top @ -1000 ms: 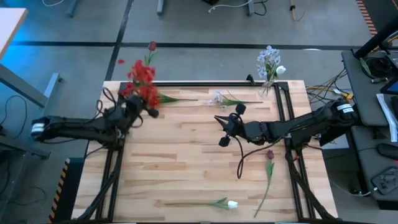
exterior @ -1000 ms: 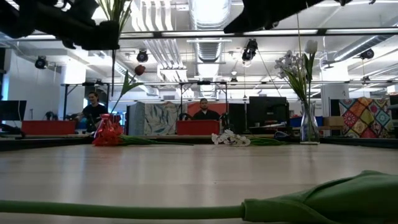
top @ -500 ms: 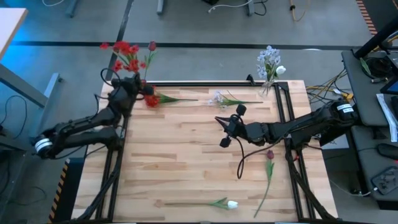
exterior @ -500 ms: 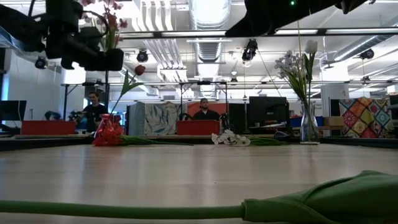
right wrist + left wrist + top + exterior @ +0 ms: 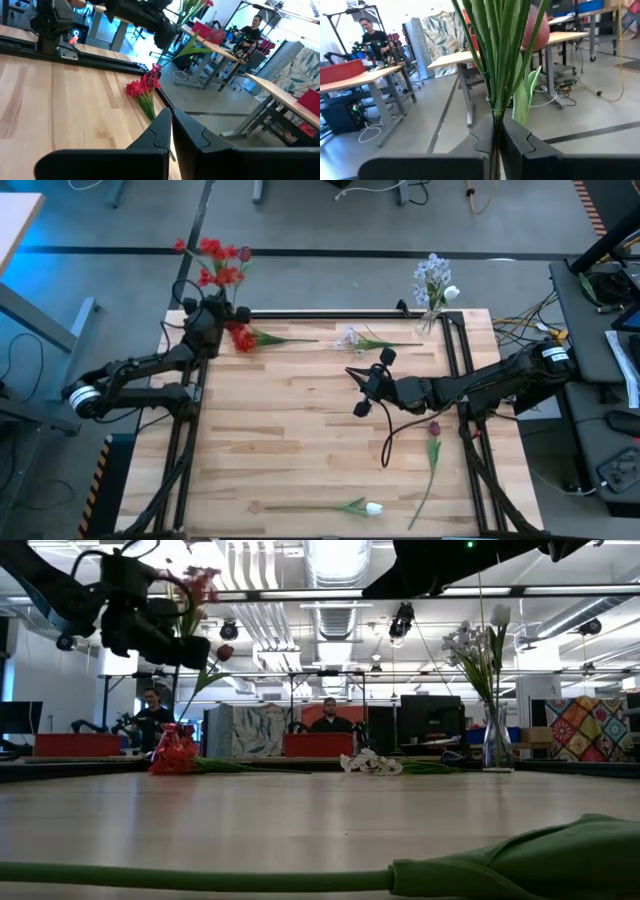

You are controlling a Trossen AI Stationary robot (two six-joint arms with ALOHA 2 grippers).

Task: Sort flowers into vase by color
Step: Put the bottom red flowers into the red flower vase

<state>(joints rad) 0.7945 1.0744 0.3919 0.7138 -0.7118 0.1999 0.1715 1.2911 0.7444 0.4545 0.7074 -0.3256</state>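
Observation:
The left gripper of mine will release the bright red flower cluster upright next to the standing maroon tulip bud's green stem (image 5: 234, 297).
My left gripper (image 5: 213, 315) is at the table's far-left corner, shut on a bright red flower cluster (image 5: 213, 260) that rises above it (image 5: 197, 585). Beside it a maroon tulip bud (image 5: 244, 253) stands upright. My right gripper (image 5: 352, 376) hangs shut over the table's middle, touching nothing. A second red cluster (image 5: 240, 338) and a pale blue-white spray (image 5: 350, 337) lie flat by the far edge. A maroon tulip (image 5: 434, 430) and a white tulip (image 5: 372, 507) lie nearer. A glass vase (image 5: 432, 305) at the far-right corner holds blue-white sprays and a white tulip. My left gripper (image 5: 496, 147) pinches the red cluster's bundle of green stems (image 5: 496, 107) between its two fingers, which lie across the stems. The flower is lifted clear of the table. Its stems stand upright above the fingers, blooms on top.
Bare wood lies between the two arms and toward the near-left. Black rails run along the table's far edge (image 5: 330, 313). In the low view a green stem and leaf (image 5: 520, 865) lie close to the camera. People sit at desks in the room beyond.
My left gripper has carried the red cluster from over the table's far-left part toward the far edge, up beside the standing maroon tulip. The blooms, which were over the table, now reach out past the far edge. My right arm has kept still.

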